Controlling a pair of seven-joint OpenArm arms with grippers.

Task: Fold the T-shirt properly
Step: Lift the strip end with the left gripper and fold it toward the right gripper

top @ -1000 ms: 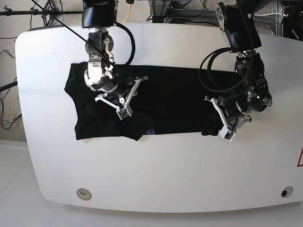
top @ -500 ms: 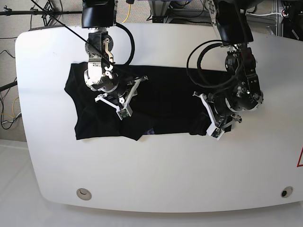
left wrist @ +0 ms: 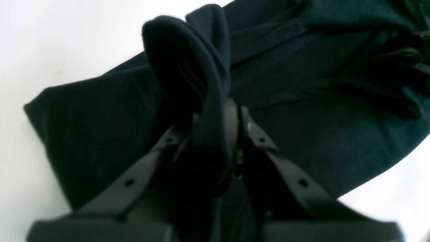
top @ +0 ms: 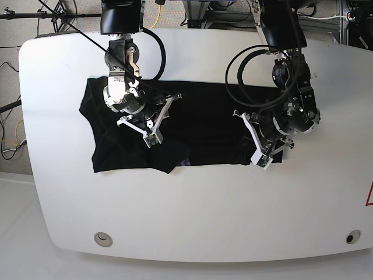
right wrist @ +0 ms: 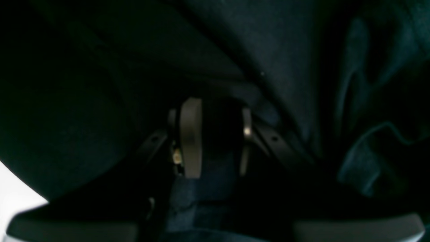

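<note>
I am pinching a bunched fold with my left gripper well inside the T-shirt's end, so next I open it, let the fold go and take the cloth nearer to the T-shirt's front corner (top: 278,158).
The black T-shirt (top: 198,125) lies spread across the white table (top: 192,210). A small purple mark (top: 185,162) shows at its front edge. My left gripper (top: 256,153) is shut on a bunched fold of the shirt's right end (left wrist: 188,67) and holds it just above the flat cloth, near the shirt's front right corner. In the left wrist view the cloth sits pinched between the fingers (left wrist: 250,129). My right gripper (top: 152,140) rests on the shirt's left half. In the right wrist view its fingers (right wrist: 190,134) stand close together with dark cloth (right wrist: 268,50) between them.
The table has a round hole at the front left (top: 103,238) and another at the front right (top: 349,237). A red mark (top: 369,195) sits at the right edge. Cables and stands (top: 58,14) lie behind the table's far edge.
My left gripper has moved left with the shirt's right end, drawing it in over the flat cloth. The right arm has not moved.
</note>
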